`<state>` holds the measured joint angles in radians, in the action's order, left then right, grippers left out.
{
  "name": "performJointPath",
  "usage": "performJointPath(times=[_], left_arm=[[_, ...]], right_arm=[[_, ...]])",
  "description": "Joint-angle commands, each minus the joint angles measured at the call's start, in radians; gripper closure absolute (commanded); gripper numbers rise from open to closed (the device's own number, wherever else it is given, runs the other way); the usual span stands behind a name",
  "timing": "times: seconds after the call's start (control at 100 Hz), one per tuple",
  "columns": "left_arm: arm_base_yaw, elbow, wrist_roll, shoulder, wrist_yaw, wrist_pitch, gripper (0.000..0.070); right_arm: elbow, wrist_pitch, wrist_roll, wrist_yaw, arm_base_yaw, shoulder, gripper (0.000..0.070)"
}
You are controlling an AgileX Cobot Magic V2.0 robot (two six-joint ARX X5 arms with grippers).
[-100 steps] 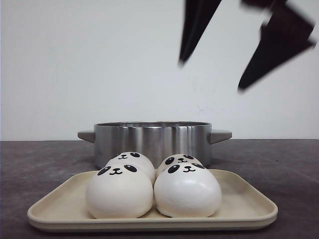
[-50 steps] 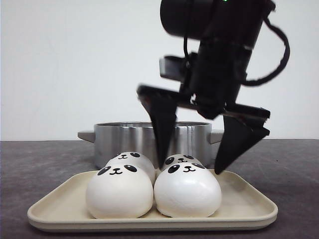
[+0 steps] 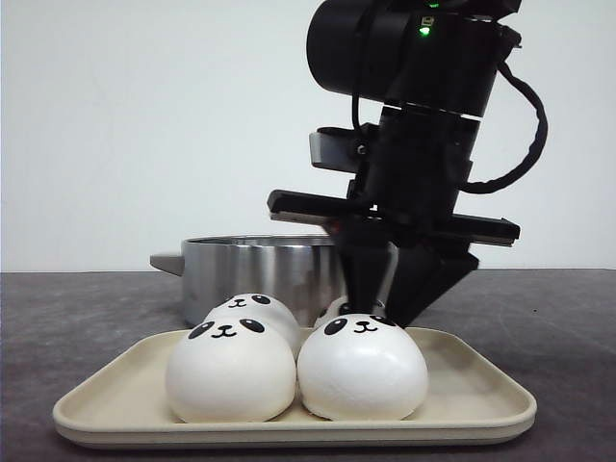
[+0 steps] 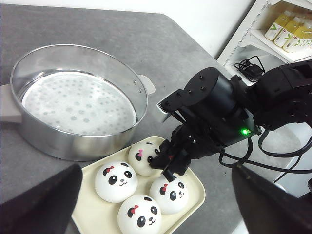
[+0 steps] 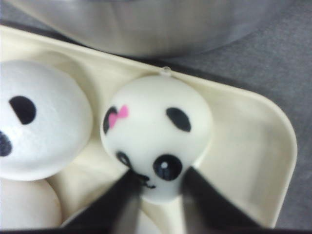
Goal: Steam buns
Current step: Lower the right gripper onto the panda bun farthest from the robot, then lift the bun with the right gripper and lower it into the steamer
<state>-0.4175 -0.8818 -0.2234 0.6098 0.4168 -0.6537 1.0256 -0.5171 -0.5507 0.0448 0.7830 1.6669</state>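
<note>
I should use my right gripper to set the panda-face bun down inside the steel steamer pot (image 3: 350, 246) behind the tray.
Four white panda-face buns sit on a beige tray (image 3: 472, 385). In the front view I see the front left bun (image 3: 229, 371), the front right bun (image 3: 363, 371) and the back left bun (image 3: 252, 313). The back right bun (image 5: 156, 131) is mostly hidden there by my right gripper (image 3: 385, 289). That gripper (image 5: 158, 187) has closed on this bun's sides, and the bun still rests on the tray. The left wrist view shows the same grip (image 4: 168, 163). My left gripper (image 4: 156, 171) is wide open and empty, high above the tray.
A steel steamer pot (image 3: 260, 274) with side handles and a perforated white liner (image 4: 73, 100) stands right behind the tray. A shelf with bottles (image 4: 287, 29) and cables stands beyond the table's edge.
My right gripper has come down from high above the front of the tray. Its wide-open jaws have closed in on the back right bun.
</note>
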Motion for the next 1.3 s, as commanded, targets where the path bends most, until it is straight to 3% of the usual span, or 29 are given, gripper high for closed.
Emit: performJointPath(times=[0.0, 0.43, 0.51, 0.65, 0.84, 1.03, 1.29], left_arm=[[-0.006, -0.012, 0.014, 0.005, -0.006, 0.01, 0.0104], [-0.006, -0.012, 0.014, 0.005, -0.006, 0.01, 0.0104], [-0.006, -0.012, 0.014, 0.005, -0.006, 0.011, 0.0104], [-0.006, -0.012, 0.013, 0.005, -0.018, 0.018, 0.0104], [-0.006, -0.012, 0.014, 0.006, -0.047, 0.023, 0.0104], [-0.006, -0.012, 0.014, 0.012, -0.053, 0.018, 0.0104], [-0.006, -0.012, 0.013, 0.019, -0.054, 0.017, 0.0104]], right_arm=[[0.011, -0.015, 0.012, -0.002, 0.007, 0.033, 0.0691], [0.011, -0.001, 0.033, 0.01, 0.064, -0.306, 0.0691], [0.017, 0.018, 0.035, 0.042, 0.075, -0.379, 0.0693], [0.088, 0.047, 0.071, 0.056, 0.028, -0.403, 0.0693], [0.292, 0.028, 0.171, -0.005, -0.092, -0.264, 0.0693], [0.549, -0.053, 0.268, -0.003, -0.164, -0.016, 0.0693], [0.7, -0.08, 0.278, 0.008, -0.226, 0.28, 0.0693]])
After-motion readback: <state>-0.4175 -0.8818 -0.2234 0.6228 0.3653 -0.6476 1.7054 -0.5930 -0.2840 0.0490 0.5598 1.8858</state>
